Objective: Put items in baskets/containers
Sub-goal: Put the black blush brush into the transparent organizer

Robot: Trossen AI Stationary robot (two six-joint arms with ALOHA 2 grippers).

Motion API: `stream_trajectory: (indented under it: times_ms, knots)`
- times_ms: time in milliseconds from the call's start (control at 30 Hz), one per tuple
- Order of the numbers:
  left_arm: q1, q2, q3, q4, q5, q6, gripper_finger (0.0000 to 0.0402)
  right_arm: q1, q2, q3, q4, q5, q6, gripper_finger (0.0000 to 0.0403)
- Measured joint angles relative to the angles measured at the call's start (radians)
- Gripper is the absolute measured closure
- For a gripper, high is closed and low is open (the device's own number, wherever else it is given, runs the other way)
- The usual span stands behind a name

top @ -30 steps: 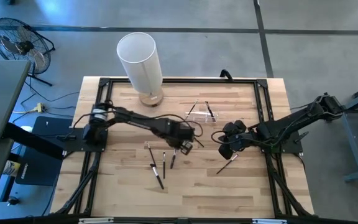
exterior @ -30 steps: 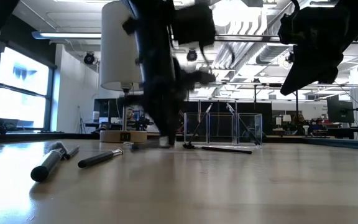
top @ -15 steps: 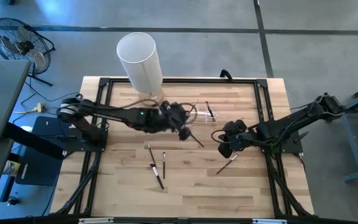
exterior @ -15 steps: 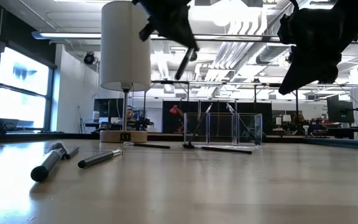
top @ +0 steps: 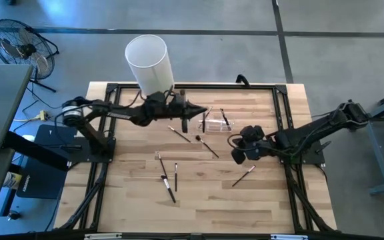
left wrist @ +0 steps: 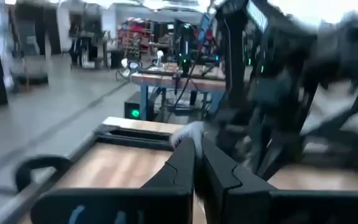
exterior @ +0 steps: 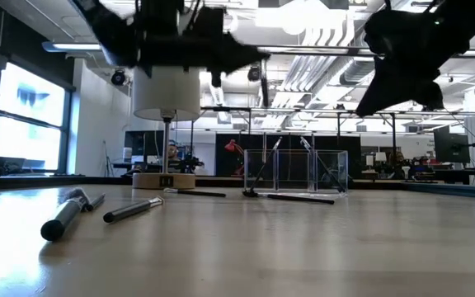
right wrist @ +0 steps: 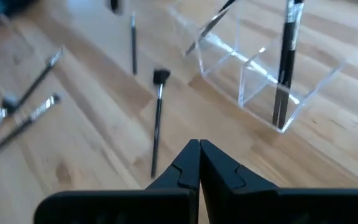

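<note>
Next, the left gripper releases the thin dark brush inside the near end of the clear container point(top: 207, 117), beside the leaning brushes.
My left gripper point(top: 197, 112) reaches level from the left toward the left end of the clear container point(top: 216, 122), shut on a thin dark brush point(top: 205, 123). Two brushes point(exterior: 267, 162) lean inside the container point(exterior: 295, 170), tips on its floor. Other brushes lie flat on the wood: two near the middle point(top: 179, 133) point(top: 209, 147), three lower left point(top: 171, 187), one lower right point(top: 244, 175). My right gripper point(top: 237, 153) hovers shut and holds nothing, right of centre, slanting down. Its wrist view shows a brush point(right wrist: 157, 127) and the container point(right wrist: 261, 70). My left gripper pinches the brush between its two fingertips; a pale bit of it point(left wrist: 188, 132) shows there, blurred. The fingers come level from the table's left and lie across the brush. The brush point(exterior: 264, 86) is lifted clear of the table, above the height of the container's rim.
A tall white cylinder point(top: 151, 61) on a wooden base stands at the far edge, just behind my left arm. A black frame point(top: 192, 87) runs round the table. Bare wood lies along the near edge. A fan point(top: 19, 41) stands on the floor beyond the left side.
My left gripper has risen from the table's middle with a brush, swung toward the far edge and the clear container, and turned from pointing down to level. The brush has been lifted clear. My right gripper has kept its place.
</note>
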Motion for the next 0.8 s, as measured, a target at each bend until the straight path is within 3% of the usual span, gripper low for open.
stream_trajectory:
  times_ms: [100,467,800]
  knots:
    - [0.033,0.044,0.003,0.031,0.025,0.138,0.0402,-0.025,0.000,0.000,0.009,0.024,0.033,0.0399]
    - [0.089,0.134,0.014,0.041,0.005,0.202,0.0401,-0.093,0.000,0.000,0.062,0.037,0.036,0.0399]
    - [0.086,0.136,0.054,-0.007,-0.028,0.244,0.0392,-0.121,0.000,0.000,0.073,0.036,0.030,0.0399]
